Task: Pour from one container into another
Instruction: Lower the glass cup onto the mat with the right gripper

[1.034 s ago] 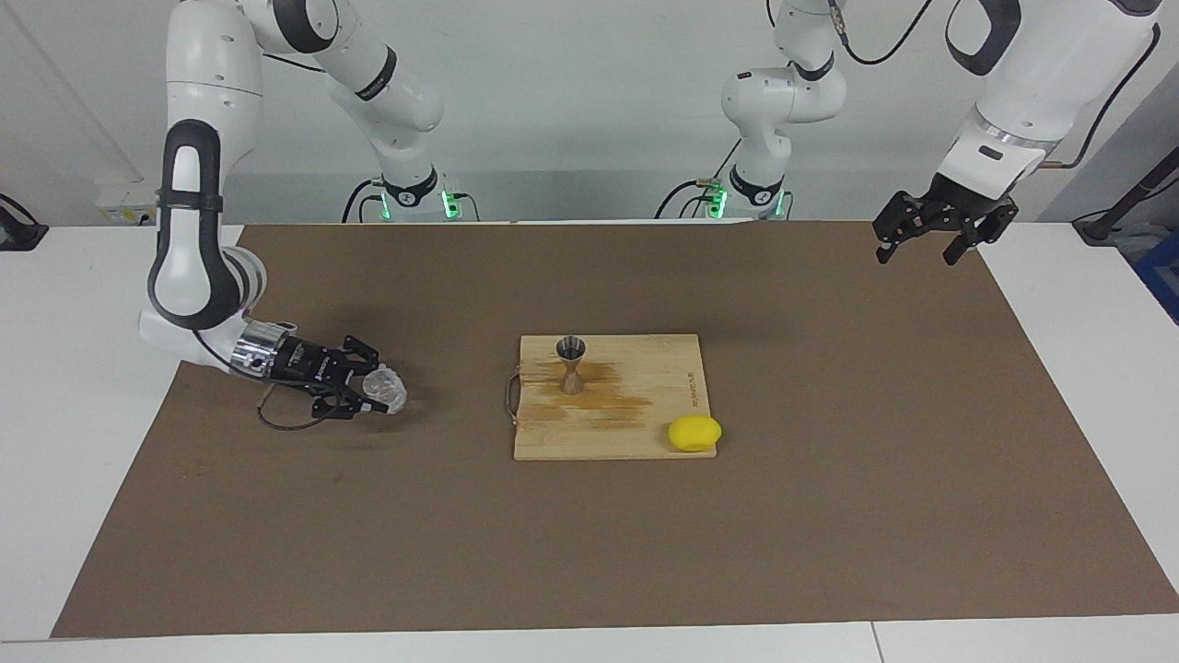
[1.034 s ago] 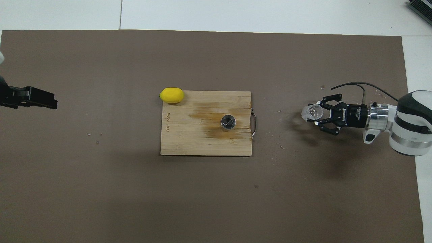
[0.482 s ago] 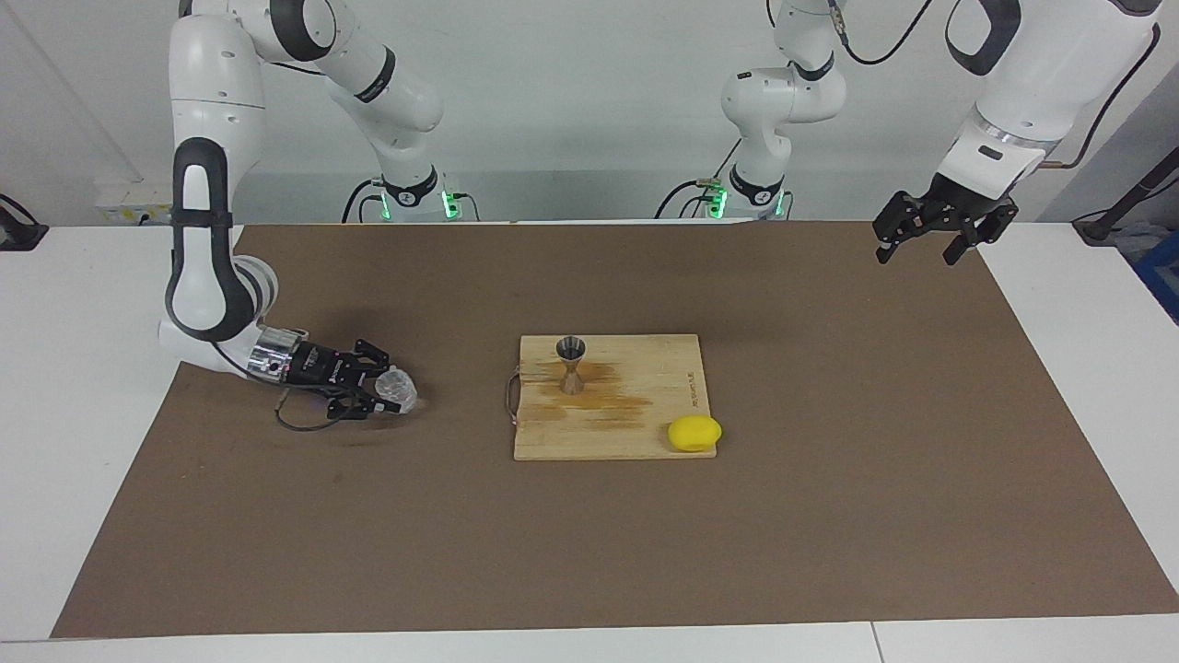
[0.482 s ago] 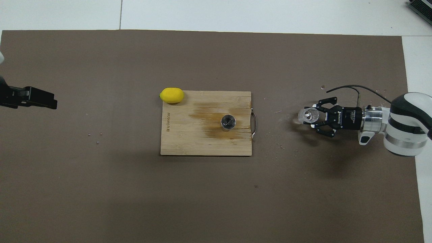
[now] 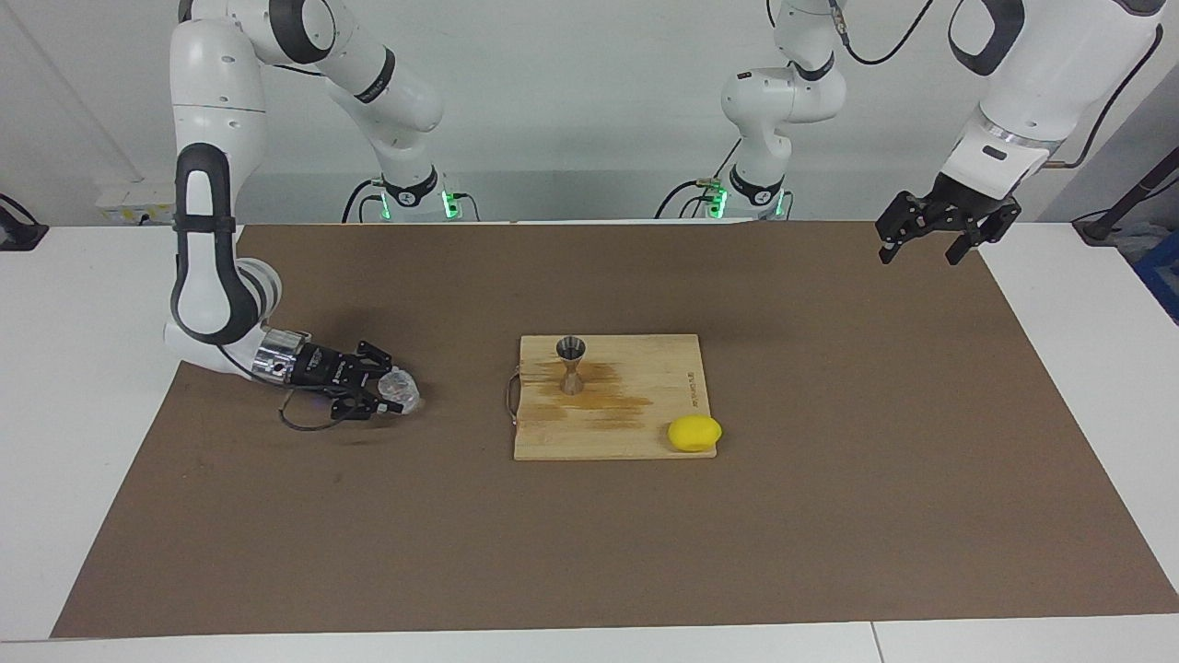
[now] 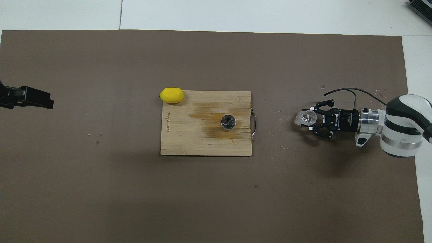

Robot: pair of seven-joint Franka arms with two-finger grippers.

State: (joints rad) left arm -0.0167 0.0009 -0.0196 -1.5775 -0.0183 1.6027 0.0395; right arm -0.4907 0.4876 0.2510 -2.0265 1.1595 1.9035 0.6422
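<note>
My right gripper is to put the glass tumbler down on the brown mat out (image 6: 307, 119) past the cutting board's metal handle.
A clear faceted glass tumbler (image 5: 398, 390) (image 6: 305, 117) sits between the fingertips of my right gripper (image 5: 389, 393) (image 6: 311, 118), which is shut on it. The gripper reaches in level, low over the brown mat (image 5: 276, 516), off the handle end of the cutting board (image 5: 645, 433) (image 6: 189, 141). I cannot tell whether the tumbler touches the mat. The grey metal jigger (image 5: 571, 363) (image 6: 227, 122) stands upright on the board. My left gripper (image 5: 930, 238) (image 6: 28, 101) hangs open and empty over the mat's edge at the left arm's end, waiting.
A yellow lemon (image 5: 694, 433) (image 6: 172, 95) lies at the board's corner farthest from the robots, toward the left arm's end. The board has a dark stain around the jigger and a metal handle (image 6: 253, 125) facing the tumbler. Small crumbs (image 6: 96, 136) dot the mat.
My right gripper has carried the tumbler a little toward the board and lowered it toward the mat. The left gripper has drifted slightly away from the board.
</note>
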